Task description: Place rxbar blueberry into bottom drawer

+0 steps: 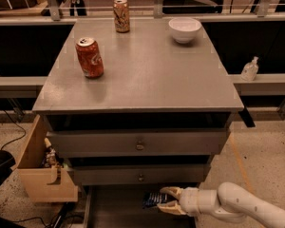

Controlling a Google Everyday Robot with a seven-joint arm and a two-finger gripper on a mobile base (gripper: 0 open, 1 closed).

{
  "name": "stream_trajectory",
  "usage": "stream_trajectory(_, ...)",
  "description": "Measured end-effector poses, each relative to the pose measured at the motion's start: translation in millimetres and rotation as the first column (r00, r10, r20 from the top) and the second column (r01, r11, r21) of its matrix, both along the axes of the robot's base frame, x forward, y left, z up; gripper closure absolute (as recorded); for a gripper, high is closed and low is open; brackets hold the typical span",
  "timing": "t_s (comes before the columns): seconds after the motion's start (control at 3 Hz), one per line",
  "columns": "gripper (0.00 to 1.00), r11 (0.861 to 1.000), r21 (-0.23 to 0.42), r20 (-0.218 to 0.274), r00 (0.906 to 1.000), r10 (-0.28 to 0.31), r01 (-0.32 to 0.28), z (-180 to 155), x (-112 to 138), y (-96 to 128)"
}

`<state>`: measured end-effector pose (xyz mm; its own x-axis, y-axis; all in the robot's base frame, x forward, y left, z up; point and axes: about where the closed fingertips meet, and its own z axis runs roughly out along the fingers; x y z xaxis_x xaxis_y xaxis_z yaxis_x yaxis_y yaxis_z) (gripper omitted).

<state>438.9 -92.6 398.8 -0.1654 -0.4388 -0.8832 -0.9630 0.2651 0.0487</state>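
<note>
My gripper needs to let go of the rxbar blueberry near the middle of the open bottom drawer (134,213), down on the drawer's dark bottom. The bar now hangs just under the second drawer's front.
The rxbar blueberry (153,199) is a small dark-blue wrapper with white lettering. It is held in my gripper (165,199) at the bottom of the camera view. My white arm (237,205) reaches in from the lower right. The gripper is shut on the bar's right end and holds it over the right part of the open bottom drawer (118,210), a dark grey tray pulled out below the cabinet. The bar hangs just under the front of the second drawer (140,175).
The grey cabinet top (147,75) carries a red soda can (90,57), a tan can (121,15) and a white bowl (185,29). A wooden box (40,167) hangs at the cabinet's left. A sanitizer bottle (250,69) stands on the right ledge.
</note>
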Motion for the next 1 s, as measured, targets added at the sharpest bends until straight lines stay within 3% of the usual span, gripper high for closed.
stream_trajectory(0.67, 1.00, 0.998, 0.021, -0.027, 0.9979, 0.058, -0.058, -90, 15, 52)
stream_trajectory(1.0, 1.00, 0.997, 0.000, -0.050, 0.9958, 0.077, -0.077, -126, 16, 72)
